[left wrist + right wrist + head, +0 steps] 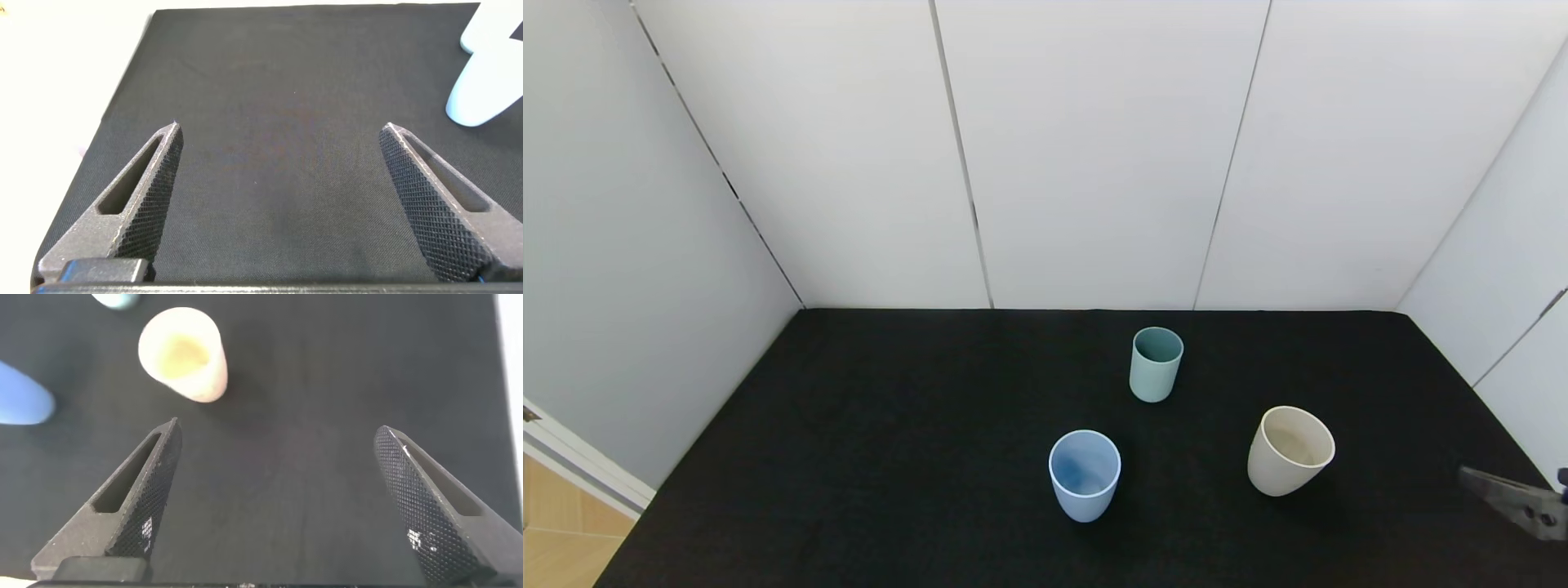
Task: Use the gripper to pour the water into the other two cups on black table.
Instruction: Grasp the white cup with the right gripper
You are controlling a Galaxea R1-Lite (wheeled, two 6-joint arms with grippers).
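Observation:
The cream cup holds the water to pour, so its part to grip will be the body of the cream cup (1277, 466) (209, 380), just below its rim, with my right gripper.
On the black table (890, 449) stand the light blue cup (1085, 474) near the front middle, the slimmer teal-green cup (1156, 363) behind it, and the wider cream cup (1289, 451) to the right. All are upright. My right gripper (279, 426) is open and empty above bare table, short of the cream cup (184, 355). One of its fingers (1507, 496) shows at the head view's right edge. My left gripper (279, 126) is open and empty over bare table, with the light blue cup (486, 82) off to one side. It is out of the head view.
White wall panels (1094, 163) close the table at the back and both sides. In the right wrist view the light blue cup lies to the left of the cream cup (20, 396) and the teal-green cup (114, 299) beyond it. A strip of wooden floor (556, 531) shows past the table's left front corner.

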